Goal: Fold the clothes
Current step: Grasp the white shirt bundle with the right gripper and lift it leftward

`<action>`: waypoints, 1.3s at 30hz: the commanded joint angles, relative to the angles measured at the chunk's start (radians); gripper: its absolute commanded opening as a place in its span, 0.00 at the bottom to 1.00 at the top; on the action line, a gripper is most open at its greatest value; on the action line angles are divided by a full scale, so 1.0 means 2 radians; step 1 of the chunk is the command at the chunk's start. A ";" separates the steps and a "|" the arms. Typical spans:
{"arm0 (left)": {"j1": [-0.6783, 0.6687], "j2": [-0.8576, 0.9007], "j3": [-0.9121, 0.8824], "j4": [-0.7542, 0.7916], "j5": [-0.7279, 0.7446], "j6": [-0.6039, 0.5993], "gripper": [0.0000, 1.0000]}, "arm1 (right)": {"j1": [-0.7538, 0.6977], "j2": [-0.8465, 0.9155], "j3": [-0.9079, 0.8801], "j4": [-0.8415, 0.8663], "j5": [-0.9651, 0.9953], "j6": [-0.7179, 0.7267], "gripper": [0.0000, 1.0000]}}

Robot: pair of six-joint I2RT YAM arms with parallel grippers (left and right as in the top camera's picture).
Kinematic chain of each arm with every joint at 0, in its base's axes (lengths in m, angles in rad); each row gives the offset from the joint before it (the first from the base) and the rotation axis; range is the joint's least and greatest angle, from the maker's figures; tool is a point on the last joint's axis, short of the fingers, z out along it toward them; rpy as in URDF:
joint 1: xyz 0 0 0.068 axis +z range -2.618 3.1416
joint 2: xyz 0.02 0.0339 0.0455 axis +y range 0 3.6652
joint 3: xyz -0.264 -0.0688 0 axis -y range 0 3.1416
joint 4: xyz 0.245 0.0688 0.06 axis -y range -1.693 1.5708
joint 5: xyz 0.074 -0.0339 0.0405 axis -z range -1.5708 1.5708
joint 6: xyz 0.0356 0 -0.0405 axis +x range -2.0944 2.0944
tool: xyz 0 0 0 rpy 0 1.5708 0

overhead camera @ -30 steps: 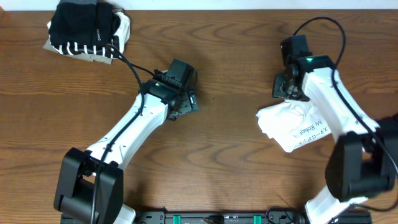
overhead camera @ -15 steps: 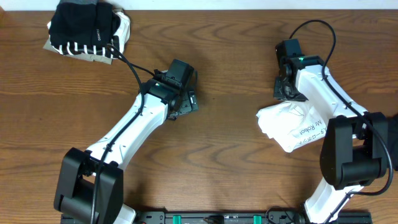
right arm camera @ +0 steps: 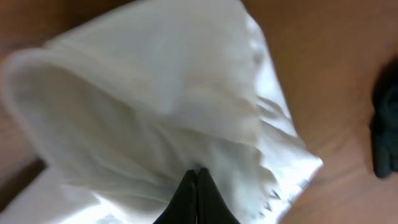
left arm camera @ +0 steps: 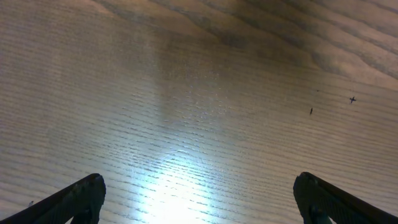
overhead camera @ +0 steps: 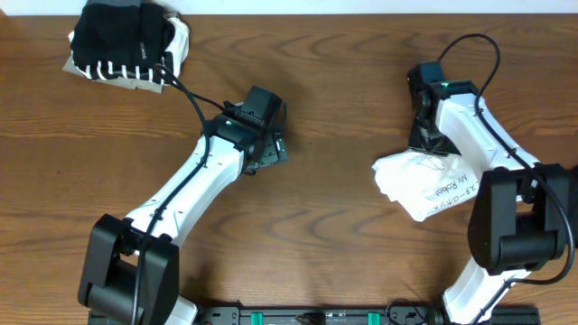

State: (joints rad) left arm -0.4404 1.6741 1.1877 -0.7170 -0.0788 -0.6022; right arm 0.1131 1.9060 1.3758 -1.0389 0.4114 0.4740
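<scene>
My right gripper should leave the T-shirt's far edge, take its lettered edge (overhead camera: pixel 469 189) and pull the crumpled T-shirt closer, as it lies far from my left gripper.
A crumpled white T-shirt (overhead camera: pixel 423 185) with dark lettering lies on the right of the table. My right gripper (overhead camera: pixel 432 144) sits at its far edge. In the right wrist view the black fingers (right arm camera: pixel 186 199) are pressed together with nothing pinched at their tips, so the right gripper (right arm camera: pixel 198 177) is shut but empty above the cloth. My left gripper (overhead camera: pixel 271 149) hovers over bare wood at the table's middle. In its own view the left gripper (left arm camera: pixel 200 199) is open wide with nothing between the fingertips.
A stack of other clothes (overhead camera: pixel 122 41), black, black-and-white striped and beige, rests at the back left corner. The wooden table (overhead camera: pixel 316 226) lies between the arms. A dark shape (right arm camera: pixel 385 130) shows at the right wrist view's right edge.
My right gripper, shut and empty, has shifted slightly right over the far edge of the white T-shirt. The left arm has not moved.
</scene>
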 commanded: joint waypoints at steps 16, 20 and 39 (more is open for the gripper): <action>0.001 0.003 -0.003 -0.004 -0.006 -0.001 0.98 | -0.025 -0.058 0.001 -0.165 0.014 0.133 0.02; 0.001 0.003 -0.003 -0.005 -0.006 -0.001 0.98 | -0.028 -0.062 0.000 -0.162 0.009 0.140 0.43; 0.001 0.003 -0.003 -0.013 -0.006 -0.001 0.98 | -0.133 -0.063 -0.109 -0.078 -0.100 0.170 0.02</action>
State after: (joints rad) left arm -0.4404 1.6741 1.1877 -0.7383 -0.0788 -0.6025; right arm -0.1238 1.7992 1.1725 -1.2049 0.2375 0.7864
